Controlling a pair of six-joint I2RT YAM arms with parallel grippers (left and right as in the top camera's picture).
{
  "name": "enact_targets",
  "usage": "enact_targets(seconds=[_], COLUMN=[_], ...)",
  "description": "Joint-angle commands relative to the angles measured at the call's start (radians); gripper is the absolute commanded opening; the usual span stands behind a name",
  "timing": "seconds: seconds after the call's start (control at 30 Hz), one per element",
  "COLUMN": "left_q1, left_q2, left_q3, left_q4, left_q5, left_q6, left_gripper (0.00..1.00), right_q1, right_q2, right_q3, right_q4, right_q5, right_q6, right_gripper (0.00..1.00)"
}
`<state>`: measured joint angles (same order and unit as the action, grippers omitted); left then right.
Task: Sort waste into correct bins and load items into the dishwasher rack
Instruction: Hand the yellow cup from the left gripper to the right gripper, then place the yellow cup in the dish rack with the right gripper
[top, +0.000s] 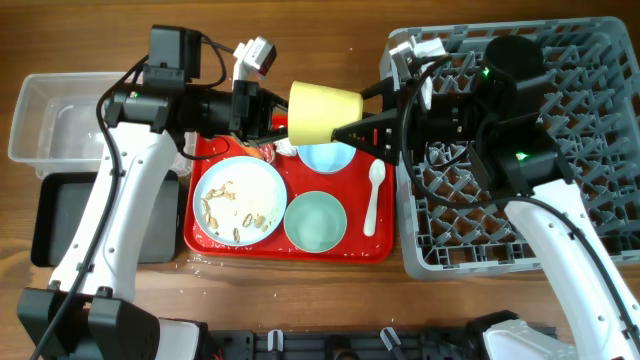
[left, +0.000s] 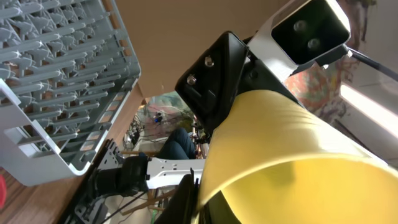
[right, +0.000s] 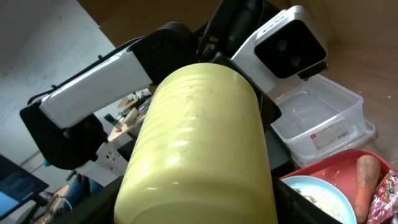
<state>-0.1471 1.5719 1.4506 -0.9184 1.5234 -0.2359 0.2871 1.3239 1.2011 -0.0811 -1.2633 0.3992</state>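
Note:
Next, I release the small yellow cup with my right gripper inside the grey dishwasher rack (top: 438, 181), near the white spoon.
The small yellow cup (top: 325, 112) hangs on its side in the air above the red tray, between both grippers. My left gripper (top: 278, 122) is shut on its rim (left: 202, 199). My right gripper (top: 352, 130) clamps its base end, one finger on each side (right: 199, 208). The cup fills both wrist views (left: 298, 162) (right: 199, 143). On the tray lie the light-blue plate (top: 238, 200) with rice scraps, the light-blue bowl (top: 325, 156), the pale green bowl (top: 316, 221) and the white spoon (top: 373, 195). The orange-red food piece (right: 367, 180) and red wrapper (right: 387, 200) lie by the plate.
The grey dishwasher rack (top: 560, 130) stands at the right, under my right arm. The clear tub (top: 60, 120) and the black tray (top: 60, 215) stand at the left. The red tray (top: 290, 248) lies in the middle. The tissue is partly visible on the tray, beside the light-blue bowl.

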Motion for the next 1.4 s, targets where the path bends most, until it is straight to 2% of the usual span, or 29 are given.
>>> enact_targets(seconds=[0.0,0.03,0.07,0.1,0.2,0.27,0.3,0.47,0.57,0.7,0.83,0.97,1.0,1.07,1.1,1.13,1.17,1.23,1.37], left_q1=[-0.029,-0.029,-0.029,-0.029,-0.02,0.018,0.034,0.112,0.121,0.121,0.121,0.121,0.121,0.121,0.121,0.121,0.12,0.106,0.015], left_q2=[0.003,0.003,0.003,0.003,0.003,0.003,0.003,0.003,0.003,0.003,0.003,0.003,0.003,0.003,0.003,0.002,-0.002,-0.034,-0.123], left_q3=[0.003,0.003,0.003,0.003,0.003,0.003,0.003,0.003,0.003,0.003,0.003,0.003,0.003,0.003,0.003,0.003,0.003,0.004,0.004], left_q4=[0.006,0.011,0.019,0.033,0.047,0.035,0.033,0.032,0.032,0.032,0.032,0.032,0.032,0.032,0.027,0.024,0.025,0.024,0.011], left_q5=[-0.059,-0.059,-0.06,-0.063,-0.174,-0.35,-0.392,-0.507,-0.537,-0.565,-0.576,-0.576,-0.576,-0.576,-0.576,-0.576,-0.583,-0.685,-1.005], left_q6=[0.02,0.02,0.02,0.02,0.02,0.02,0.02,0.02,0.02,0.02,0.02,0.02,0.02,0.02,0.02,0.024,0.024,0.024,0.023], left_gripper=[0.04,0.21,0.79,1.0,1.0,1.0,1.0,1.0,1.0,1.0,1.0,1.0,1.0,1.0,1.0,0.94,0.93,0.88,0.88], right_q1=[0.035,0.035,0.031,0.021,-0.04,-0.121,-0.153,-0.21,-0.209,-0.209,-0.209,-0.187,-0.172,-0.14,-0.117,-0.103,-0.097,-0.095,-0.095], right_q2=[0.002,0.002,0.002,0.001,-0.026,-0.076,-0.099,-0.175,-0.162,-0.127,-0.098,0.006,0.044,0.106,0.14,0.153,0.152,0.12,-0.034], right_q3=[0.015,0.015,0.015,0.015,0.015,0.016,0.016,0.016,0.015,0.015,0.015,0.014,0.014,0.014,0.014,0.014,0.015,0.029,0.05], right_q4=[0.01,0.01,0.009,-0.002,-0.164,-0.375,-0.455,-0.816,-1.011,-1.139,-1.159,-1.092,-1.078,-1.057,-1.052,-1.049,-1.048,-1.037,-0.926], right_q5=[-0.013,-0.012,-0.011,0.001,0.156,0.384,0.491,0.961,1.08,1.187,1.192,1.191,1.184,1.169,1.169,1.17,1.171,1.181,1.104], right_q6=[-0.003,-0.005,-0.006,-0.006,-0.061,-0.106,-0.111,-0.075,-0.05,-0.005,-0.005,-0.005,-0.006,-0.004,0.013,0.029,0.041,0.067,-0.027], right_gripper=[0.55,0.52,0.52,0.51,0.51,0.51,0.51,0.5,0.49,0.49,0.49,0.5,0.56,0.61,0.71,0.77,0.83,0.84,0.82])
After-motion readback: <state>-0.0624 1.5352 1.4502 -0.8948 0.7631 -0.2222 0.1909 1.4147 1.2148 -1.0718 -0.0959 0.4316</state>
